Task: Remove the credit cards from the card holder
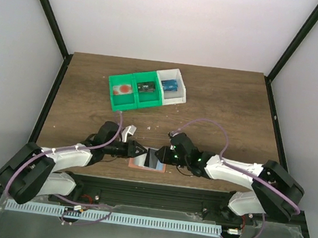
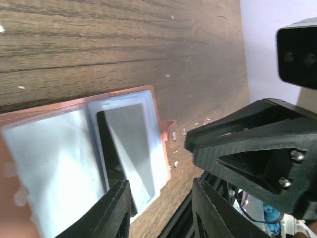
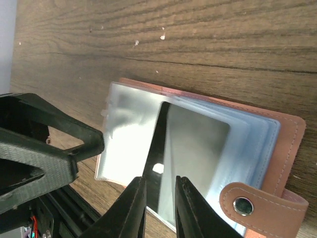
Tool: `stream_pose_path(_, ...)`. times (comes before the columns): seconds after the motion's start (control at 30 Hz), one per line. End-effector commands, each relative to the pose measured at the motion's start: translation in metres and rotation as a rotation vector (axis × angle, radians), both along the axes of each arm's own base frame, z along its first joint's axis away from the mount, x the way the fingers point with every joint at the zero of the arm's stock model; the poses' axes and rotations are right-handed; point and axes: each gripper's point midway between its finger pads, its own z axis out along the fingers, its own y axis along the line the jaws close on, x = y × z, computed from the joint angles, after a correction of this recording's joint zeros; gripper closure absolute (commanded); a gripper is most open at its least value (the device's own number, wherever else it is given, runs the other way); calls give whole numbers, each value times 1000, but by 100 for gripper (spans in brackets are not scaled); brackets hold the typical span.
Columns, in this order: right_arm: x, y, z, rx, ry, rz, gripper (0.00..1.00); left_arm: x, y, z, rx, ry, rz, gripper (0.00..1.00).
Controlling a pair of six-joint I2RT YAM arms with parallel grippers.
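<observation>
My left fingers span the dark card's sleeve, so they should shift over and pinch the dark card's exposed strip (image 2: 109, 146) before pulling.
The salmon-pink card holder (image 1: 158, 168) lies open near the table's front edge, between my two grippers. Its clear, pale blue sleeves face up in the left wrist view (image 2: 49, 113) and in the right wrist view (image 3: 290, 144). A dark glossy card (image 2: 130, 141) (image 3: 195, 148) sits in a sleeve. My left gripper (image 1: 141, 151) (image 2: 161, 203) is open and empty, with one finger over the holder's near corner. My right gripper (image 1: 163, 154) (image 3: 161, 203) is open only narrowly, just above the dark card's near edge, holding nothing. A blue card (image 1: 169, 85) and a dark card (image 1: 146, 86) lie in the far bins.
A green two-compartment bin (image 1: 127, 100) and a white bin (image 1: 176, 98) stand side by side at the back of the table. The left green compartment holds a red-and-white item (image 1: 124, 90). The holder's snap tab (image 3: 247, 203) sticks out toward my right arm.
</observation>
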Motion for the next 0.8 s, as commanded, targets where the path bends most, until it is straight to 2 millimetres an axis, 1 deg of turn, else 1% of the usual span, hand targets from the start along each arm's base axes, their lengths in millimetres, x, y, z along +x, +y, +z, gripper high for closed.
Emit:
stream_pose_path(0.0, 2, -2, 5, 3, -20, -21, 81, 4, 10, -12, 71, -12, 24, 63)
stream_pose_path(0.17, 2, 5, 10, 27, -25, -5, 79, 0, 13, -25, 79, 20, 19, 62)
stream_pose_path(0.37, -3, 13, -8, 10, 27, 39, 78, 1, 20, -44, 125, 48, 36, 63)
stream_pose_path(0.5, -5, 10, -25, -33, 54, 38, 78, 2, 27, -56, 182, 66, 53, 64)
stream_pose_path(0.57, -6, 8, -31, -46, 63, 36, 78, 2, 27, -56, 185, 66, 50, 64)
stream_pose_path(0.77, -9, 7, -44, -66, 92, 45, 78, -1, 14, -37, 82, 57, 8, 64)
